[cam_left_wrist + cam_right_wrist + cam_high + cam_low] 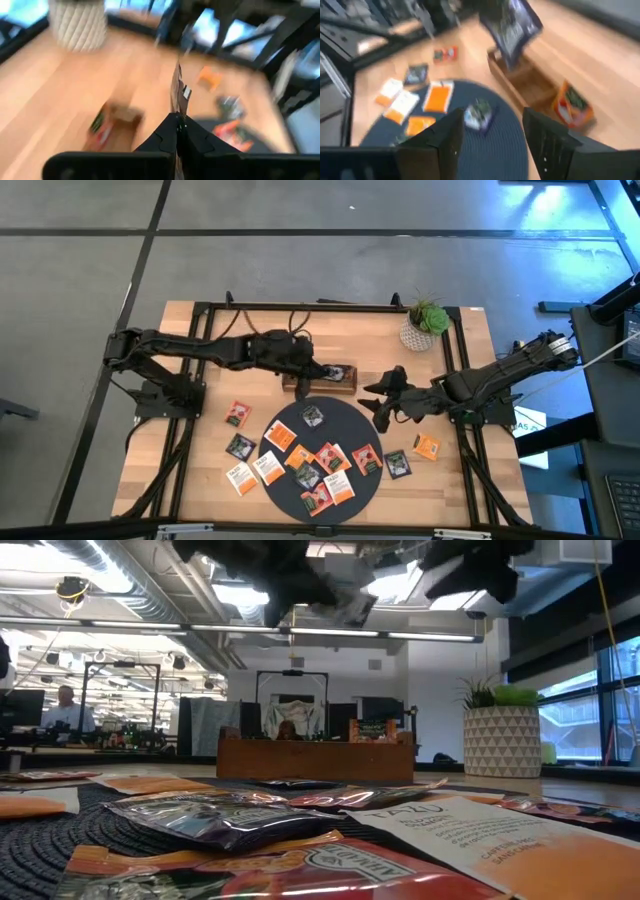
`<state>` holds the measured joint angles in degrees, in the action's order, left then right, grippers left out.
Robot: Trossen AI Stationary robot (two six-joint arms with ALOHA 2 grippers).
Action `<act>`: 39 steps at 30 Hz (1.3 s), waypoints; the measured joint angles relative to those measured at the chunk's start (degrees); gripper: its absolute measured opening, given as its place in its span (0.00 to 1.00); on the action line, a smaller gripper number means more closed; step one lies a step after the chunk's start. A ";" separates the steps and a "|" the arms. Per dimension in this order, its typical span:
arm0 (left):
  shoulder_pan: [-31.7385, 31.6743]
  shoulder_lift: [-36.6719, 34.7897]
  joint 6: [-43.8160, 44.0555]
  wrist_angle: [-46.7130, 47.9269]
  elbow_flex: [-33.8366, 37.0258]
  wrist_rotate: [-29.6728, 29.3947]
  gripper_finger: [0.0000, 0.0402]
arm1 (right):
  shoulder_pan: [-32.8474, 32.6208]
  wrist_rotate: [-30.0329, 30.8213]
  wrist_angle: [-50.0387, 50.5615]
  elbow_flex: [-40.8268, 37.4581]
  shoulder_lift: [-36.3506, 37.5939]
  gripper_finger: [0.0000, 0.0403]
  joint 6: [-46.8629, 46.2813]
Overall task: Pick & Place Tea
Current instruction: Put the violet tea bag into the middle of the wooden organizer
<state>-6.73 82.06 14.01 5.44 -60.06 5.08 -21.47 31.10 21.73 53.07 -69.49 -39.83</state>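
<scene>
I will use my left gripper to release the dark sachet in the brown wooden tray's middle compartment (320, 377), beside the compartment of the orange-red sachet.
My left gripper (326, 370) is shut on a dark tea sachet (512, 25) and holds it in the air over the brown wooden tray (318, 378). The tray sits at the far edge of the dark round mat (322, 455) and has an orange-red sachet (572, 105) standing in one end compartment. Several orange, red, black and white sachets (330, 465) lie flat on the mat. My right gripper (373, 406) hovers open over the mat's far right edge, a black sachet (479, 114) lying on the mat beyond its fingers. My left gripper pinches the dark sachet between its two shut fingers (167, 135), by one edge (176, 107). The sachet sticks out past the fingertips, edge-on in the left wrist view. It is lifted clear, above the tray.
A potted plant (425, 325) stands at the far right of the table. More sachets lie on the bare wood left of the mat (238, 413) and right of it (427, 446). Black frame rails (470, 470) run along the table's sides.
</scene>
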 joint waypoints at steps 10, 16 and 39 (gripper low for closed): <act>-4.49 6.81 -9.13 26.95 -13.25 1.02 0.01 | 0.33 0.22 2.94 0.01 -0.27 0.53 -2.17; -4.78 15.60 -16.24 40.32 -23.90 0.39 0.01 | 0.44 0.29 3.39 0.00 -0.27 0.53 -1.92; -4.67 30.01 -24.82 51.38 -34.64 -7.52 0.01 | 0.44 0.27 3.44 0.01 -0.27 0.53 -2.71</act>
<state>-11.41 112.07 -10.80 56.82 -94.70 -2.44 -21.04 31.38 25.17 53.08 -69.76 -42.54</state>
